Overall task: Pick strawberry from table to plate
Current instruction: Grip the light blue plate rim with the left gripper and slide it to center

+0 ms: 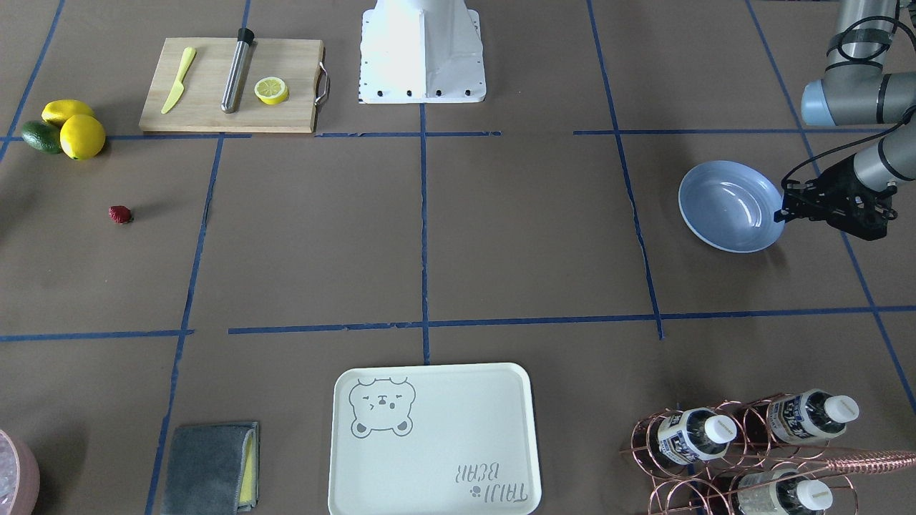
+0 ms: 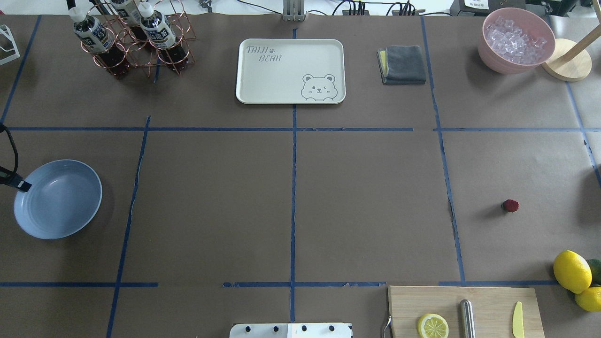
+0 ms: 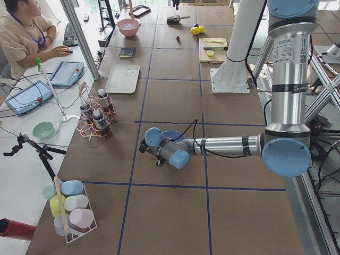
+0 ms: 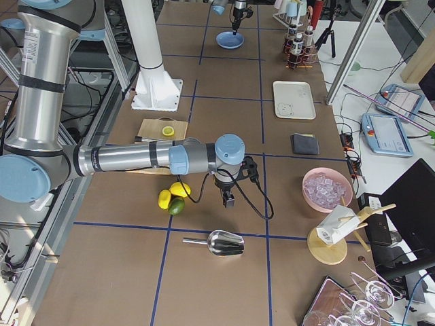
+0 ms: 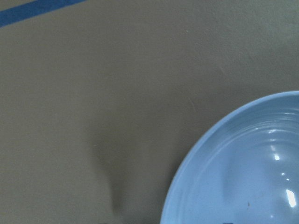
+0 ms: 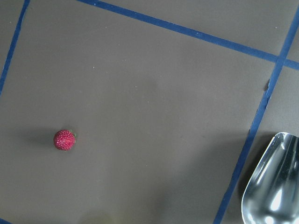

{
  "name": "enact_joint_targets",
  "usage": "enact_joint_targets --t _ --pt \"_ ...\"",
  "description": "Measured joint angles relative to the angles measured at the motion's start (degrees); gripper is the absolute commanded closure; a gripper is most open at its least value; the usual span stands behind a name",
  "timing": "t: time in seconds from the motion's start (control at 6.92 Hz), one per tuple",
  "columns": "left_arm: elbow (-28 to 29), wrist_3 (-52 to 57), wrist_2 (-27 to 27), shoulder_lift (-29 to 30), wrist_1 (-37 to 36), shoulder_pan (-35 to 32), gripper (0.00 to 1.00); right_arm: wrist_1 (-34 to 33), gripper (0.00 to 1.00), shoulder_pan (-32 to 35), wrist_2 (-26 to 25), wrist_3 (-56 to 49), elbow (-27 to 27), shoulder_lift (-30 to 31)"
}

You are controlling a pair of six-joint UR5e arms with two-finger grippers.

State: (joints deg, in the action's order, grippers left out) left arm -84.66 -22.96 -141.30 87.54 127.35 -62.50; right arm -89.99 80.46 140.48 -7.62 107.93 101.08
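I will set the light-blue plate on the blue line (image 1: 423, 215) between white base and bear tray with my left gripper.
The strawberry (image 1: 120, 214) (image 2: 510, 205) is a tiny dark-red berry lying alone on the brown table (image 1: 458, 236). It also shows at the lower left of the right wrist view (image 6: 64, 140). The light-blue plate (image 1: 730, 206) (image 2: 57, 198) (image 5: 243, 168) rests far across the table on the robot's left side. My left gripper (image 1: 781, 202) hovers at the plate's outer rim and looks open; one fingertip (image 2: 22, 187) shows in the overhead view. My right gripper (image 4: 228, 198) hangs pointing down near the strawberry's area; I cannot tell its state.
A wooden cutting board (image 1: 229, 86) carries a lemon slice (image 1: 272, 90), a yellow knife and a metal cylinder. Lemons and a lime (image 1: 68, 127) lie near the strawberry. A bear tray (image 1: 433, 440), grey cloth (image 1: 211, 466), bottle rack (image 1: 744, 450), ice bowl (image 2: 516, 40) and metal scoop (image 6: 271, 186) stand around.
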Motion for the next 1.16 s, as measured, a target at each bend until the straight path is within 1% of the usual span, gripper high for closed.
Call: enact_joint_targets --t 0.14,0.29,0.43,0.58,0.72,0.87,1.01,1.16 --pt "-2.7 -8.0 -1.7 1.8 0.1 0.1 1.0 1.2 0.0 -1.3 0.9 1.6 0.3 -0.1" --pt "-5.0 -16.1 -2.7 4.7 0.2 1.0 1.0 4.7 0.0 -3.0 1.7 5.4 0.6 0.1" --pt "-6.6 -23.9 -3.0 8.6 0.1 3.5 1.0 9.8 0.0 -5.3 2.0 12.1 0.7 0.3" --pt "-7.3 -33.3 -2.7 13.9 0.0 7.7 1.0 15.6 0.0 -8.2 1.9 21.4 0.7 0.4" --pt "-7.3 -42.5 0.2 19.5 -0.1 13.1 1.0 20.6 0.0 -11.0 1.7 29.2 0.8 0.5" --pt "-6.8 -50.2 5.7 24.7 -0.2 19.7 1.0 24.2 0.0 -13.1 1.7 34.6 0.8 0.5" --pt "-5.5 -54.9 11.6 28.7 -0.2 25.6 1.0 26.5 0.0 -14.7 1.6 38.4 0.8 0.6" --pt "-3.7 -56.9 17.2 32.1 -0.3 29.7 1.0 27.8 0.0 -15.6 1.6 40.5 0.8 0.8"
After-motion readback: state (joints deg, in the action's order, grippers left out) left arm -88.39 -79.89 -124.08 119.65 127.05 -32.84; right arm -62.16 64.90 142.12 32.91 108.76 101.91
